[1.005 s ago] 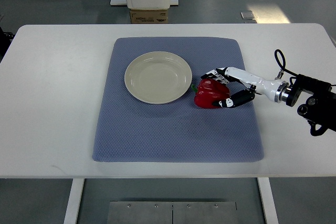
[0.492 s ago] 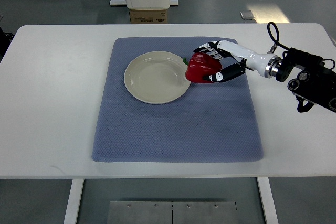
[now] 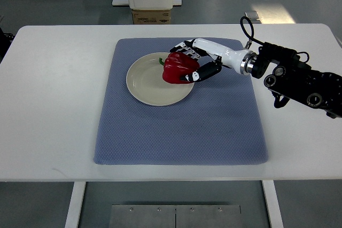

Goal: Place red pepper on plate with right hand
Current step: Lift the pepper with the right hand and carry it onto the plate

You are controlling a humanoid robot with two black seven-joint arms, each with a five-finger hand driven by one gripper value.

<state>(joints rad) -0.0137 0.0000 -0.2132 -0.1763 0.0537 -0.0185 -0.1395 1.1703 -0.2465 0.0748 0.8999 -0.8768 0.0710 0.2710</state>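
Observation:
My right gripper needs to release the red pepper in the middle of the cream plate (image 3: 164, 80).
My right hand (image 3: 188, 62) is shut on the red pepper (image 3: 176, 69) and holds it over the right part of the cream plate (image 3: 145, 81). The pepper's green stem points left toward the plate's middle. I cannot tell whether the pepper touches the plate. The plate sits on the blue-grey mat (image 3: 176, 126), in its upper middle. The right arm (image 3: 288, 76) reaches in from the right edge. The left arm does not show.
The mat lies on a white table (image 3: 53, 89). A cardboard box (image 3: 152, 16) and a white machine base stand on the floor beyond the table's far edge.
My right hand has lifted the pepper from the mat to the right of the plate and carried it left and away from me, over the plate's right part.

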